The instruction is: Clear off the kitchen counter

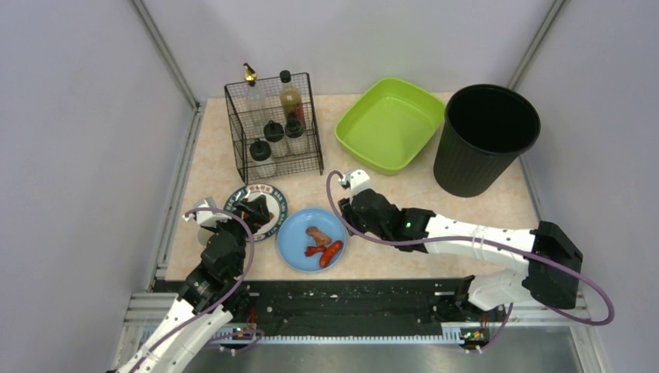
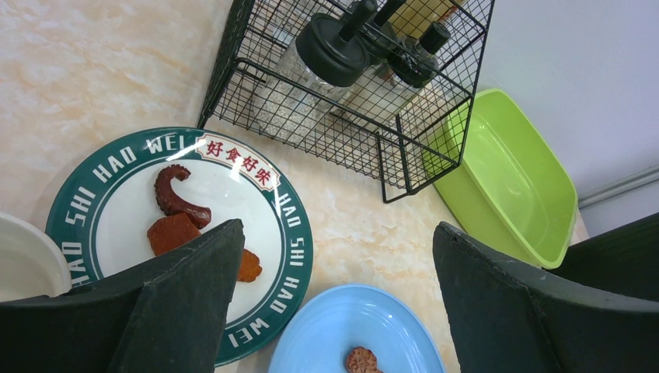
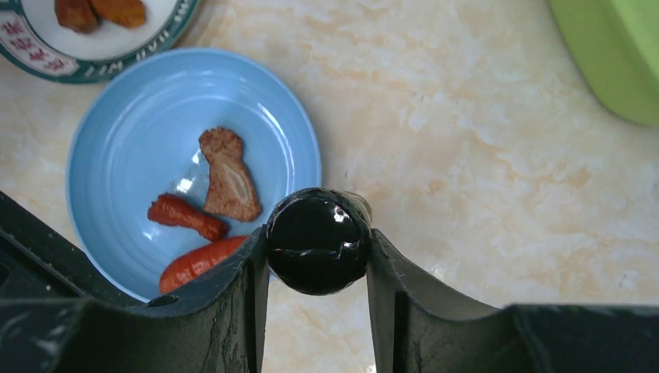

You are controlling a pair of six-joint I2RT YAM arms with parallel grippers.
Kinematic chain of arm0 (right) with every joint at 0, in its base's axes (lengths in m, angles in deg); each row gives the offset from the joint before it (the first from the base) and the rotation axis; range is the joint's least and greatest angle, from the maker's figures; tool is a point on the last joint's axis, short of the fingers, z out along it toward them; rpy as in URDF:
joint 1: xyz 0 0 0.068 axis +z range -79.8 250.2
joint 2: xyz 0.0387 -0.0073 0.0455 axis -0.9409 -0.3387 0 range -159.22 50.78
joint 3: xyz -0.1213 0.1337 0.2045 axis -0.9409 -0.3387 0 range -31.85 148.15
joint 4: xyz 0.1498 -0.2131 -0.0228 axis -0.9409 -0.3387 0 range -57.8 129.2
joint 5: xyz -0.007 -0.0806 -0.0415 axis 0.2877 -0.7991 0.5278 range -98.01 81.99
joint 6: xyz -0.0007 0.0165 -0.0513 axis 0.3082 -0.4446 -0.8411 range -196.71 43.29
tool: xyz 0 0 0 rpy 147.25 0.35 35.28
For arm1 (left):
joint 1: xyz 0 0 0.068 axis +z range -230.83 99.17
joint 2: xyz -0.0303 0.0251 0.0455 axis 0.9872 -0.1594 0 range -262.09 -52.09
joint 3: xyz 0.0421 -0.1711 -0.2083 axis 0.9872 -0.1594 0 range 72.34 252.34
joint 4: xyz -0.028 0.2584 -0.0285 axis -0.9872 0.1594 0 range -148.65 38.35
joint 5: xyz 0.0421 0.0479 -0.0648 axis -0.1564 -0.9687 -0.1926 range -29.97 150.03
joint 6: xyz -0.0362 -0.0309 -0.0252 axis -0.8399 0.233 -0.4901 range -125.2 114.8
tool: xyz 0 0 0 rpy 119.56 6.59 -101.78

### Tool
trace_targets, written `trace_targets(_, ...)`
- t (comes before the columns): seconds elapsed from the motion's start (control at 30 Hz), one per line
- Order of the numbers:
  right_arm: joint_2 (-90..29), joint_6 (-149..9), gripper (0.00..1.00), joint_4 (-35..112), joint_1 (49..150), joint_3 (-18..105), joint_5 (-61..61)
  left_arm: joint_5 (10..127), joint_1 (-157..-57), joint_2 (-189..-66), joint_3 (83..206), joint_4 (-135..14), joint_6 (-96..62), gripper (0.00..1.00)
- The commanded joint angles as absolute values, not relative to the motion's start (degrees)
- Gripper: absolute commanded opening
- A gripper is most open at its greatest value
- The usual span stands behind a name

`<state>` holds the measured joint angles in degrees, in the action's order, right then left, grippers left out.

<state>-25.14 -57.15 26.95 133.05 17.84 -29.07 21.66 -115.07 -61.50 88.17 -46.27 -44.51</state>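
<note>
The black-capped container, now at the blue plate's edge, will go down from my right gripper in the black wire rack's front section point(image 1: 291, 157), next to the nearest bottle.
The beige marbled kitchen counter point(image 1: 404, 198) holds a blue plate point(image 1: 299, 252) of sausage and meat pieces and a green-rimmed white plate point(image 1: 278, 203) of dark red food. At the blue plate's right edge, my right gripper point(image 3: 319, 241) is shut on a glossy round black cap point(image 3: 317, 233); the body under the cap is hidden. In the top view this gripper point(image 1: 347, 214) points toward the blue plate. Over the green-rimmed plate point(image 2: 116, 202) point(image 2: 350, 334) hangs my left gripper point(image 2: 338, 233), open, with nothing between its fingers.
A black wire rack point(image 1: 273, 128) with several bottles stands at the back left. A lime-green basin point(image 1: 388, 124) and a black bin point(image 1: 486, 140) stand at the back right. A white rim point(image 2: 23, 264) lies left of the green-rimmed plate. A black rail point(image 1: 342, 299) runs along the near edge.
</note>
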Motion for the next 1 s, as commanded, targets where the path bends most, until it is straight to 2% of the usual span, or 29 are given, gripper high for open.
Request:
trace_targets(0.0, -22.46, -61.36, 0.05, 30.17, 133.79, 24.11, -32.79, 22.08, -115.23, -61.58, 87.92, -48.99, -44.88, 0.95)
trace_targets(0.27, -26.77, -67.76, 0.04, 33.87, 133.77, 33.30, -34.16, 22.20, -115.21, -61.53, 87.90, -48.94, -44.90, 0.95)
trace_targets(0.5, -35.03, -72.35, 0.03, 36.84, 133.47, 43.66, -33.68, 22.76, -115.22, -61.41, 87.89, -49.07, -45.20, 0.95)
trace_targets(0.97, -50.79, -71.40, 0.03, 35.63, 127.11, 63.42, -25.30, 21.73, -115.20, -60.97, 87.81, -48.72, -44.99, 0.95)
